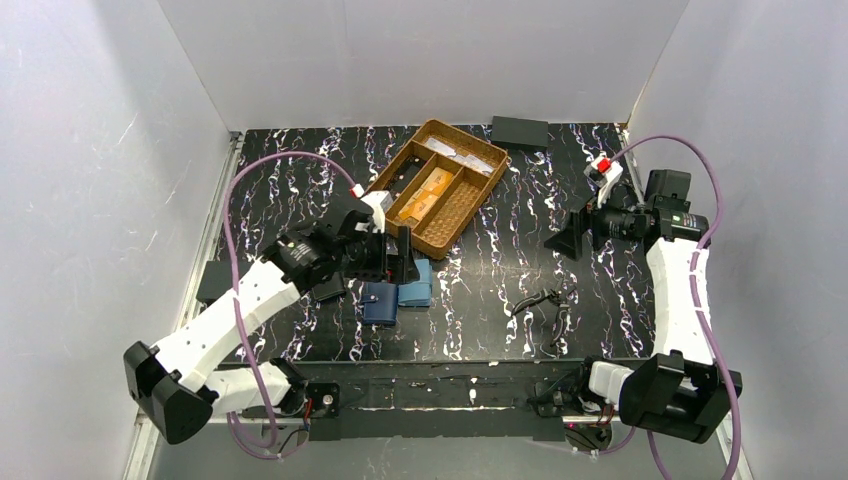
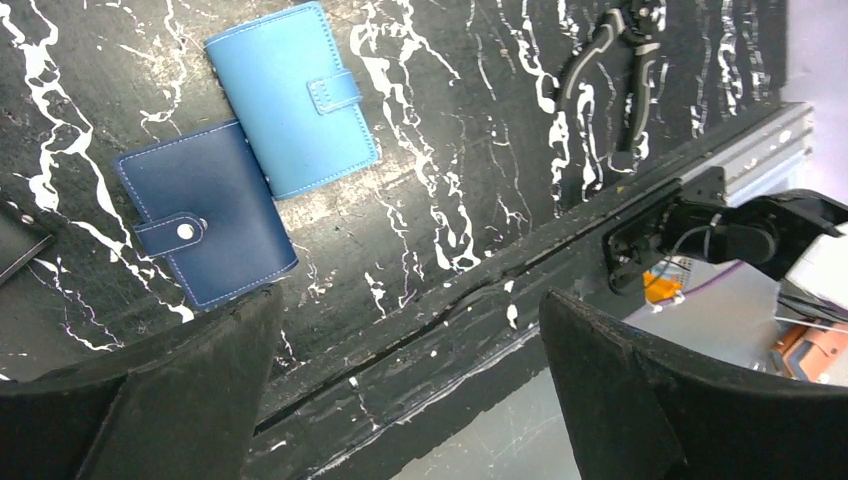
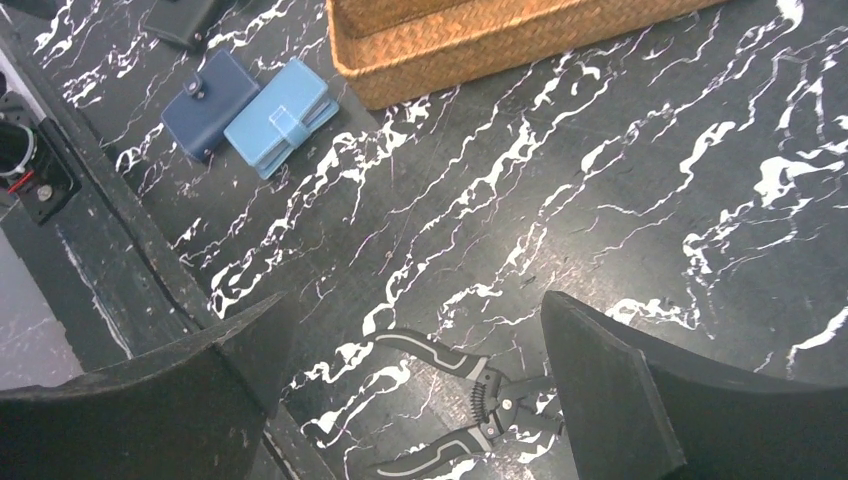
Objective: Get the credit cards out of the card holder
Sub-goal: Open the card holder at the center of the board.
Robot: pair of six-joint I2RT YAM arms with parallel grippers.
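Observation:
The light steel-blue card holder has a snap-tab edge [image 1: 430,297] [image 2: 367,135]. My left gripper needs to close there next, between the tab and the near corner.
The card holder [image 2: 295,95], light steel-blue, lies folded shut on the black marbled table with its snap tab fastened. It also shows as the card holder [image 1: 418,286] and the card holder [image 3: 280,115]. The credit cards are hidden. One edge of it overlaps a darker navy wallet [image 2: 205,225]. My left gripper [image 1: 398,260] is well above the two wallets, open and empty; in its wrist view the left gripper [image 2: 410,400] frames the table's near edge. My right gripper [image 1: 566,235] is off to the right, open and empty. The right gripper [image 3: 415,400] looks down on pliers.
A woven basket [image 1: 478,195] with compartments stands behind the wallets, orange-tan flat pieces [image 1: 425,195] lying in it. Black pliers [image 1: 540,300] lie right of centre. A black wallet [image 1: 329,290] is left of the navy one. A flat black item [image 1: 520,131] sits at the back.

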